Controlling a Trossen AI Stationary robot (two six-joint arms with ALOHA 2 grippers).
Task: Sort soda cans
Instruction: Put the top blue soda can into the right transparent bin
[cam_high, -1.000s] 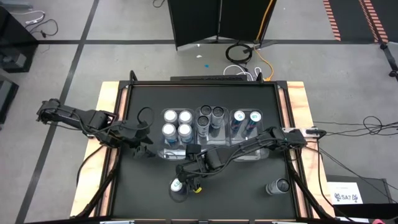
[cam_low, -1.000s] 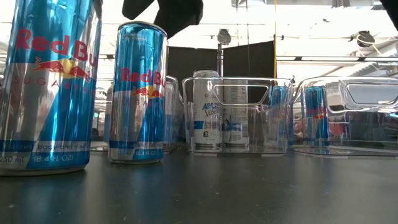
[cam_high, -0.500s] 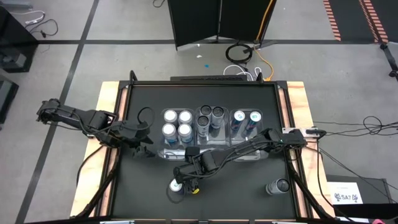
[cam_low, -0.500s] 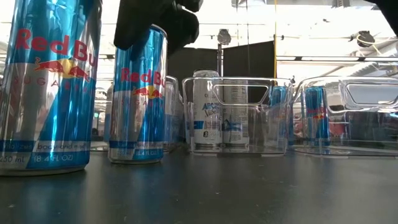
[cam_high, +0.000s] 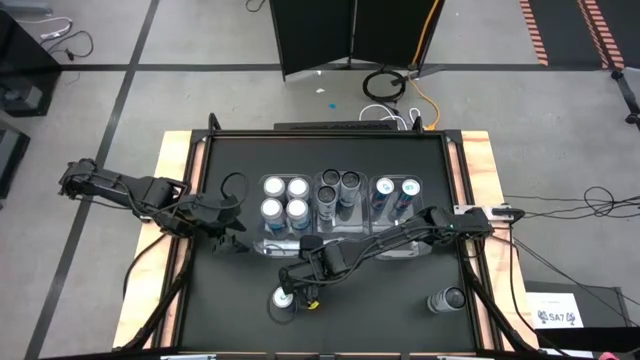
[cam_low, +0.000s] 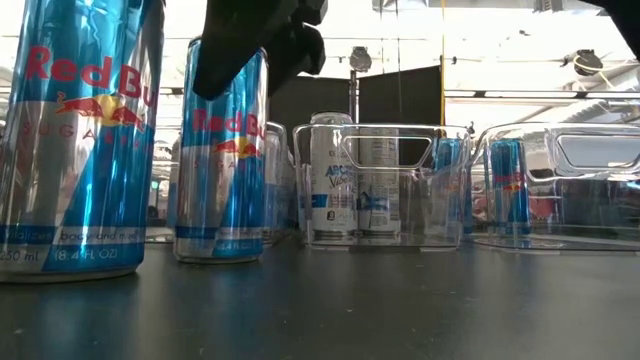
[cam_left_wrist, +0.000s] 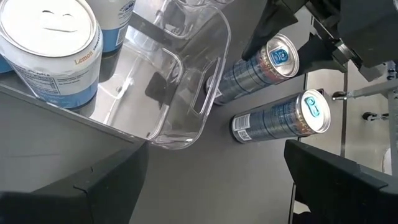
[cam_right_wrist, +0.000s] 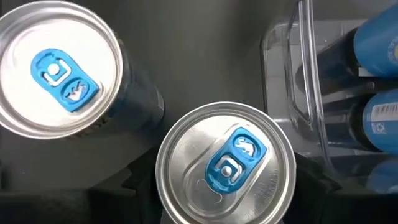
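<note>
Next, my right gripper releases the blue soda can once it is in the front part of the blue cans' clear bin (cam_high: 400, 234).
Two blue soda cans with silver tops stand upright on the black table near its front edge. My right gripper (cam_low: 258, 45) has come down over the farther can (cam_low: 225, 160), a finger on each side of its top. The nearer can (cam_high: 283, 298) stands free beside it. In the high view the right arm covers the gripped can. My left gripper (cam_left_wrist: 205, 193) hangs open above the table's left side, by the left clear bin (cam_left_wrist: 186, 118), touching nothing. My right gripper pinches the farther blue can at its upper end (cam_right_wrist: 165, 179), one finger on each opposite side just below the silver rim. The fingers (cam_low: 225, 55) come from above, slanting down. The can stands upright with its base (cam_low: 218, 255) on the table.
Three clear bins stand in a row mid-table: white-topped cans on the left (cam_high: 285, 200), dark cans in the middle (cam_high: 340, 190), blue cans on the right (cam_high: 397, 195). One more can (cam_high: 447, 298) stands near the front right corner. Bare black table lies between.
My right gripper has sunk from just above the farther blue can until its fingers straddle the can's top, and the fingers have closed in on it. The can has stayed upright in its place.
</note>
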